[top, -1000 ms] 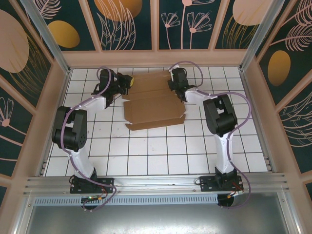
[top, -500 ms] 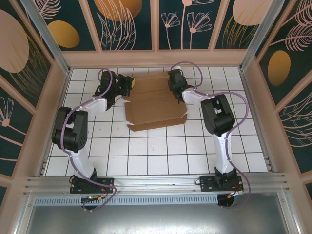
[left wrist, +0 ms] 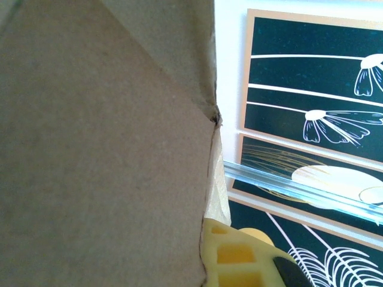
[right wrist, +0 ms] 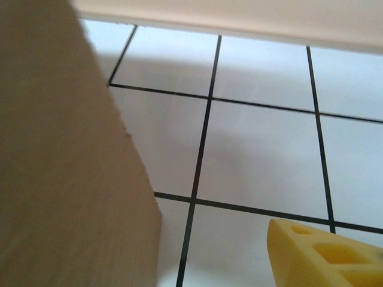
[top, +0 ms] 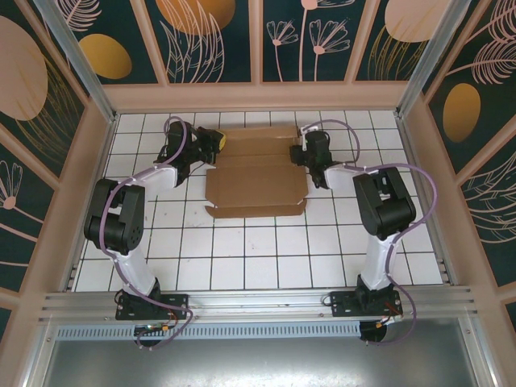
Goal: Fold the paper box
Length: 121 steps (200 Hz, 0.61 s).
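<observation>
The robot's right gripper stands off the cardboard edge with tile next to its finger, so it should move inward and close around the rear corner's layers [top: 294, 145].
The paper box [top: 254, 181] is a partly folded brown cardboard blank at the far middle, its rear panel [top: 258, 141] held up off the tiled floor by my left gripper. My left gripper [top: 216, 140] is shut on the rear panel's left corner. In the left wrist view the cardboard [left wrist: 102, 149] lies right against my yellow finger [left wrist: 239, 257]. My right gripper [top: 304, 153] stands open at the box's right edge. In the right wrist view bare tile separates a yellow finger [right wrist: 323, 254] from the cardboard edge [right wrist: 72, 179]; the other finger is hidden.
White tiles [top: 266, 258] stretch between the box and the arm bases. The peach back wall [top: 258, 98] runs close behind the box, and side walls [top: 76, 193] close in the floor left and right.
My right gripper has opened, let go of the box and drawn off to the right. The box now lies flatter and squarer. The left gripper has stayed shut in place.
</observation>
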Available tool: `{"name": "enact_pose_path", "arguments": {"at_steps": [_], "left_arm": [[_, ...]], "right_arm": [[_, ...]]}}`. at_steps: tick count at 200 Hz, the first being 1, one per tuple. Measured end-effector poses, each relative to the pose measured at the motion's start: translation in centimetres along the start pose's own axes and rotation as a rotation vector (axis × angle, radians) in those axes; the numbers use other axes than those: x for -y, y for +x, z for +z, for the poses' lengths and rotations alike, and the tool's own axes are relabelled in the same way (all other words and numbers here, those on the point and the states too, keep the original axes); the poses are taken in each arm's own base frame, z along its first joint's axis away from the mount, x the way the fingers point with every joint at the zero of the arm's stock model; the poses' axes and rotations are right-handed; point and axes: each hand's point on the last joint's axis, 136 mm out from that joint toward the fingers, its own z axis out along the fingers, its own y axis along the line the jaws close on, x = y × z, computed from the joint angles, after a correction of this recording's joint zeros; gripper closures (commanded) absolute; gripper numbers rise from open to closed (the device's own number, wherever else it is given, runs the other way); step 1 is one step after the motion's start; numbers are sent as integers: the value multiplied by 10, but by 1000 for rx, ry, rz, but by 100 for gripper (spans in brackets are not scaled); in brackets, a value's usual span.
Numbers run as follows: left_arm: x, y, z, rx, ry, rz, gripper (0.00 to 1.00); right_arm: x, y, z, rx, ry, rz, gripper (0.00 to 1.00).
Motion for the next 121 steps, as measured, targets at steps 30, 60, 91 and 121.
{"name": "enact_pose_path", "arguments": {"at_steps": [30,60,91,121], "left_arm": [[0,1,0,-6,0,4,100],[0,1,0,-9,0,7,100],[1,1,0,-10,1,11,100],[1,2,0,-15,3,15,100]], "right_arm": [[-2,-11,-14,81,-50,-46,36],[-2,-26,-20,157,-106,-67,35],[-7,-28,-21,169,-131,-106,38],[-18,-28,-12,152,-141,-147,45]]}}
